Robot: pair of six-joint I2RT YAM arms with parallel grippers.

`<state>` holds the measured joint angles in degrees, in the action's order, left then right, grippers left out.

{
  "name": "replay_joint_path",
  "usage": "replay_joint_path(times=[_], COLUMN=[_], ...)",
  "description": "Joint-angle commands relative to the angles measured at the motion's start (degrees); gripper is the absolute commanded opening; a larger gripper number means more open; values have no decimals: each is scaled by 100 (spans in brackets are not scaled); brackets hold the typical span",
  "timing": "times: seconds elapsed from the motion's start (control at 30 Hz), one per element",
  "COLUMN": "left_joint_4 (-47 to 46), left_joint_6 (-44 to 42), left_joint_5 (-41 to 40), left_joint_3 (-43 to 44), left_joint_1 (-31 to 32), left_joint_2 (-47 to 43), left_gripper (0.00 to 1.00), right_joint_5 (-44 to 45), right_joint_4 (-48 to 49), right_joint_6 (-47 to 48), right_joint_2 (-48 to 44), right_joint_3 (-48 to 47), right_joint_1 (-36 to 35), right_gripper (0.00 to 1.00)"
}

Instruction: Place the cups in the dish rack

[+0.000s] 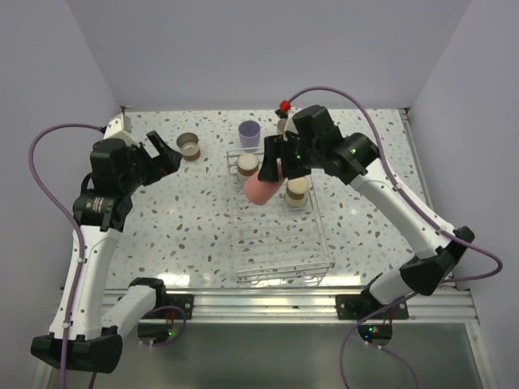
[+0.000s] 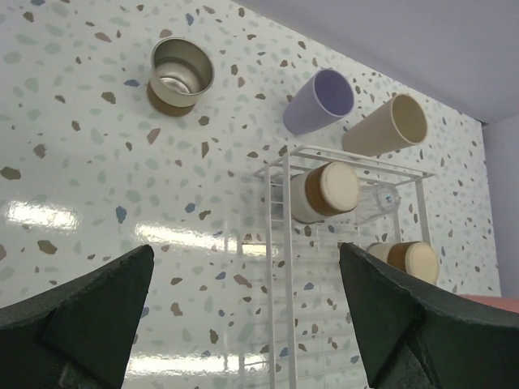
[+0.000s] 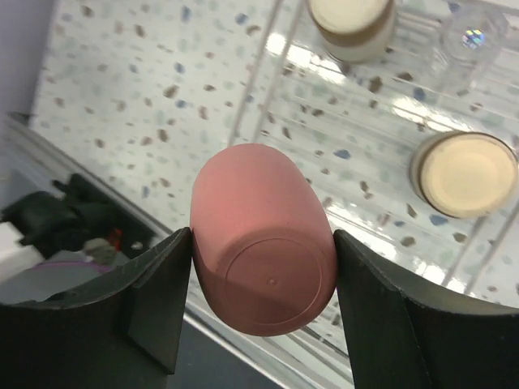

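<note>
The coral-red cup will go down in the dish rack [image 1: 272, 189] [image 3: 389, 115] between the two brown-grey cups, set there by my right gripper.
My right gripper [image 1: 272, 168] is shut on the coral-red cup [image 1: 261, 189], holding it tilted above the far left part of the dish rack [image 1: 237, 243]. In the right wrist view the fingers [image 3: 154, 300] press both sides of this cup [image 3: 263, 243]. Two brown-grey cups [image 1: 247, 164] [image 1: 297, 190] stand upside down in the rack, with the tiny clear cup [image 3: 473, 36] between them. The lavender cup [image 1: 249, 132] and beige cup [image 2: 388, 126] stand on the table behind the rack. A third brown-grey cup [image 1: 189, 146] stands upright at the far left. My left gripper [image 1: 166, 151] is open and empty beside it.
The speckled table [image 1: 178, 219] is bounded by white walls at the back and sides. The near half of the rack [image 2: 276, 243] holds nothing. A metal rail [image 1: 268, 304] with the arm bases runs along the near edge.
</note>
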<state>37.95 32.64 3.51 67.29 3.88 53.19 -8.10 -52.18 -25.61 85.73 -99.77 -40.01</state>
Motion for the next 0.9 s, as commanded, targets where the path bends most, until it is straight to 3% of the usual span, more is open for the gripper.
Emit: replay_joint_path(times=[0.0,0.23,0.87], left_joint_4=[300,300,133], left_joint_6=[-302,-408,-373], left_joint_5=[-491,-509,-377], left_joint_3=[162,22,-269], left_joint_1=[-10,-10,-10], left_joint_2=[25,69,34], left_gripper=[100,100,100], right_joint_5=[1248,1794,1935], right_joint_4=[-811,-890,-459], right_joint_6=[521,846,1172], right_joint_2=[285,1041,2728], right_joint_3=[-166,-596,-1247], right_joint_1=[-103,-174,-227], right_gripper=[0,0,0])
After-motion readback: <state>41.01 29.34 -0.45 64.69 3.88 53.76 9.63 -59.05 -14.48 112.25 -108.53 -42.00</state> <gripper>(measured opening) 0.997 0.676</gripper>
